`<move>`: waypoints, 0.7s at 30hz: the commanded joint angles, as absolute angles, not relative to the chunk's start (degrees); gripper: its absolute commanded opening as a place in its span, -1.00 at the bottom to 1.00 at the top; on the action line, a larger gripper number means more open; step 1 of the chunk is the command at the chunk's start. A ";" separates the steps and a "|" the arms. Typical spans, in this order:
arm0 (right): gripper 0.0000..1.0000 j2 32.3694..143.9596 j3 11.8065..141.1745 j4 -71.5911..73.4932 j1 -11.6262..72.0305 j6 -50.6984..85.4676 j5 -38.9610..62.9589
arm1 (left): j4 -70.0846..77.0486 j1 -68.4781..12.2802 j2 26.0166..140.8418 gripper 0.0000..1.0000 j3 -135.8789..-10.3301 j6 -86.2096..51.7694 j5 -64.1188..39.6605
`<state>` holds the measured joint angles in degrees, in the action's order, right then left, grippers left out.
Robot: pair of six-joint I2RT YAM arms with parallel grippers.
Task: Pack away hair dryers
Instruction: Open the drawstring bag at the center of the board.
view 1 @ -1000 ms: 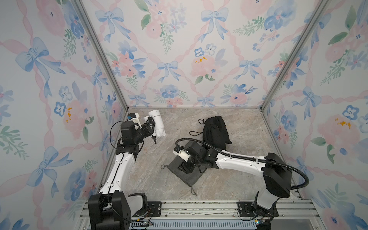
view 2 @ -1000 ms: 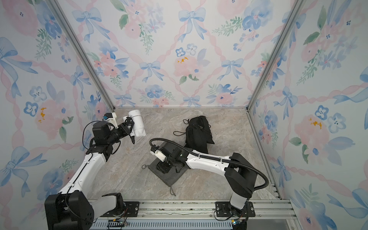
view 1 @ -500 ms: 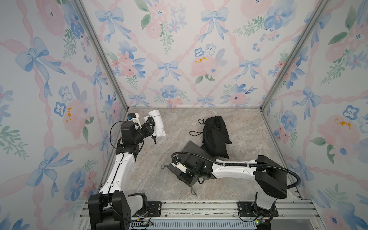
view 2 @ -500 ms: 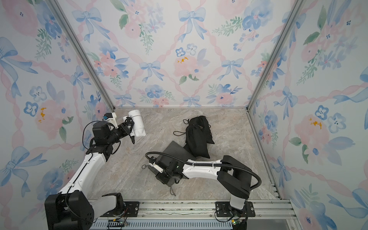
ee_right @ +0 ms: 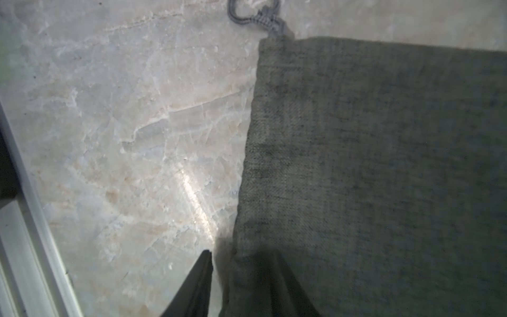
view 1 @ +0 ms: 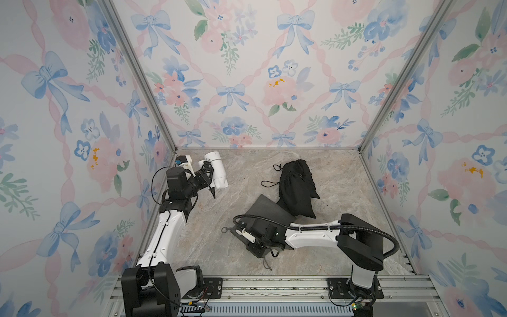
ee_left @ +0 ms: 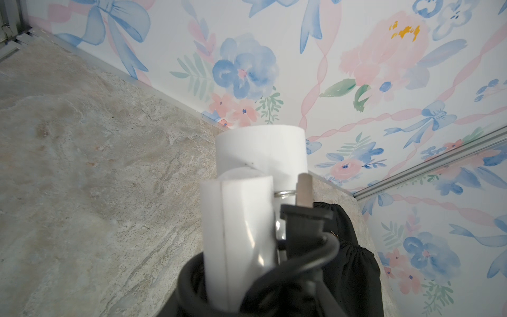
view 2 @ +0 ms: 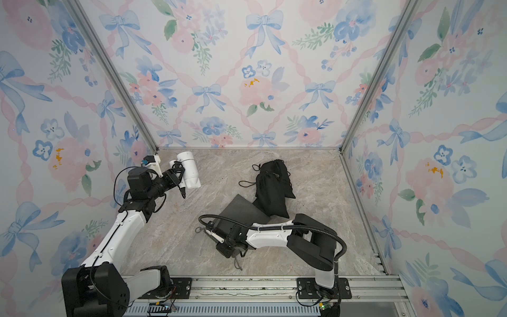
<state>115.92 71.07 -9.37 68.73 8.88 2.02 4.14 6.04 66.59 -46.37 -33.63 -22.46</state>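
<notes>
The grey pouch's opening is lying flat and closed, so the robot's right gripper should pinch just the pouch's top layer (ee_right: 250,243) and raise it for the hair dryer.
A white hair dryer (view 1: 216,170) (view 2: 189,171) hangs above the back left of the table. My left gripper (view 1: 208,177) (view 2: 177,177) is shut on its folded handle (ee_left: 238,219), and its dark cord (ee_left: 301,263) is coiled at the jaws. A flat grey pouch (view 1: 266,211) (view 2: 241,208) (ee_right: 384,164) lies front centre. My right gripper (view 1: 251,247) (view 2: 226,248) (ee_right: 234,255) is low at the pouch's mouth edge. One finger (ee_right: 200,282) is outside on the table, the other is on top of the cloth, and a narrow gap still shows between them.
A filled black drawstring pouch (view 1: 296,186) (view 2: 271,186) (ee_left: 351,260) lies behind the grey one, overlapping its far corner. The grey pouch's drawstring loop (ee_right: 255,16) (view 1: 225,230) trails to the left. The metal front rail (view 1: 274,282) runs close by the right gripper.
My right gripper has moved from on top of the grey pouch to its front edge, and its jaws have narrowed. The left arm and its dryer have stayed still.
</notes>
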 commanded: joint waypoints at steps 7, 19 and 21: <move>-0.92 117.30 72.09 -11.31 69.04 8.21 0.59 | 7.47 6.37 66.37 -0.58 -47.20 -34.28 -23.29; -0.89 113.10 73.44 -12.43 67.24 7.49 2.92 | 7.47 6.33 65.64 -0.58 -46.47 -34.38 -22.98; -0.89 113.78 73.24 -11.87 67.25 7.90 3.31 | 7.49 6.33 65.73 -0.58 -46.58 -34.53 -23.19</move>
